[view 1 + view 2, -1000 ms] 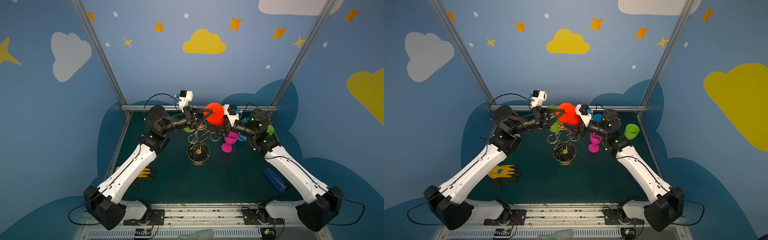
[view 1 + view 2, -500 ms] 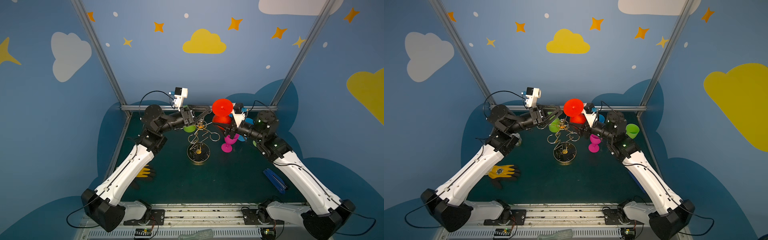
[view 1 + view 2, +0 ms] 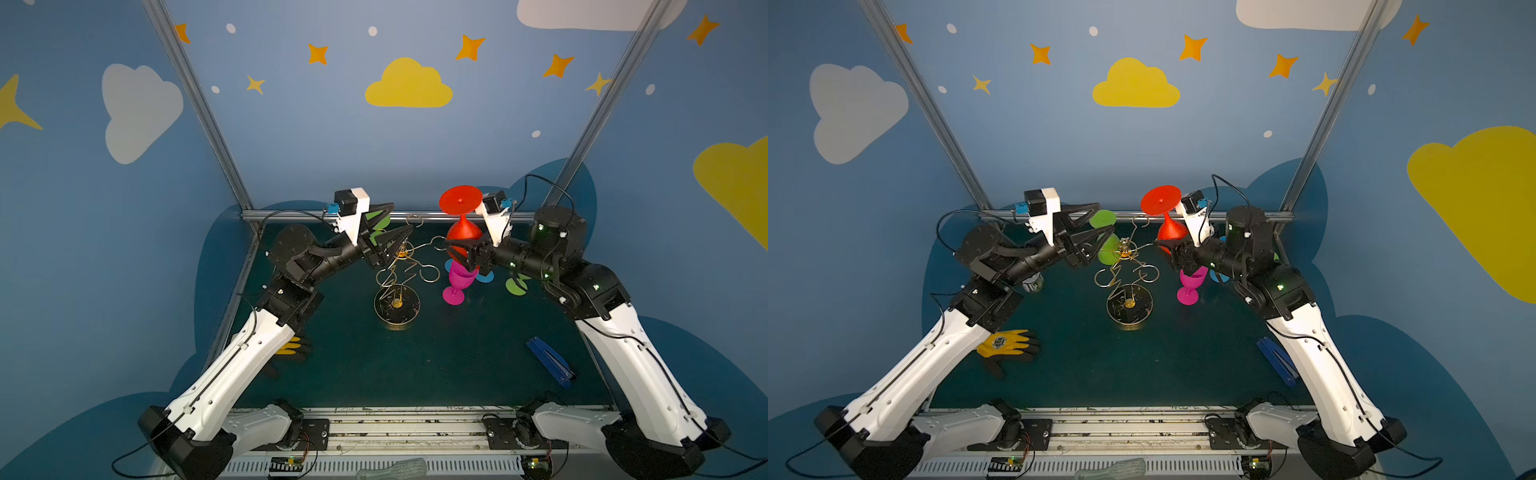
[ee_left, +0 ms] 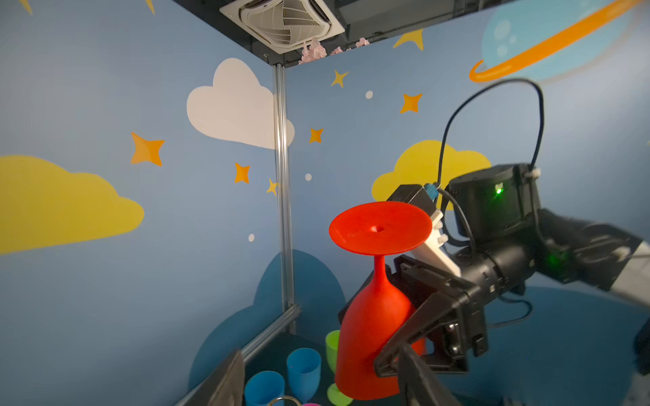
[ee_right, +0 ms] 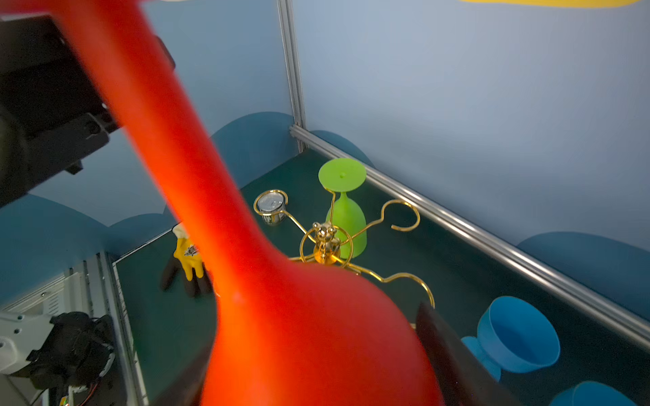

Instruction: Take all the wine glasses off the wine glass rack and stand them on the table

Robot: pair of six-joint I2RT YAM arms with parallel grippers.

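My right gripper is holding the red wine glass upside down by its bowl. My left gripper will grab the wine glass's foot [image 3: 461, 199] before my right gripper takes a new hold on the wine glass's rim.
The red wine glass [image 3: 462, 232] [image 3: 1170, 231] hangs upside down, foot up, in my right gripper [image 3: 459, 253] [image 3: 1168, 249]. That gripper is shut on its bowl [image 5: 299, 334], just right of the wine glass rack. The gold wire wine glass rack [image 3: 397, 305] [image 3: 1129, 307] stands mid-table. A green wine glass [image 3: 1109, 249] [image 5: 346, 214] still hangs on a far-left loop. My left gripper [image 3: 397, 222] [image 3: 1105, 216] is open and empty beside the rack's top, on its left. In the left wrist view the red wine glass [image 4: 373, 327] sits beyond its spread fingers [image 4: 228, 379].
A pink wine glass [image 3: 457, 282] stands upright right of the rack, under the red one. Blue cups [image 4: 302, 369] and a green glass [image 3: 517, 286] stand at the back right. A yellow glove [image 3: 1005, 343] and a small can [image 3: 1032, 282] lie left, a blue object [image 3: 548, 361] front right.
My left gripper has opened and drawn back to the left. The right gripper has carried the red wine glass up and to the right, away from the rack's loops.
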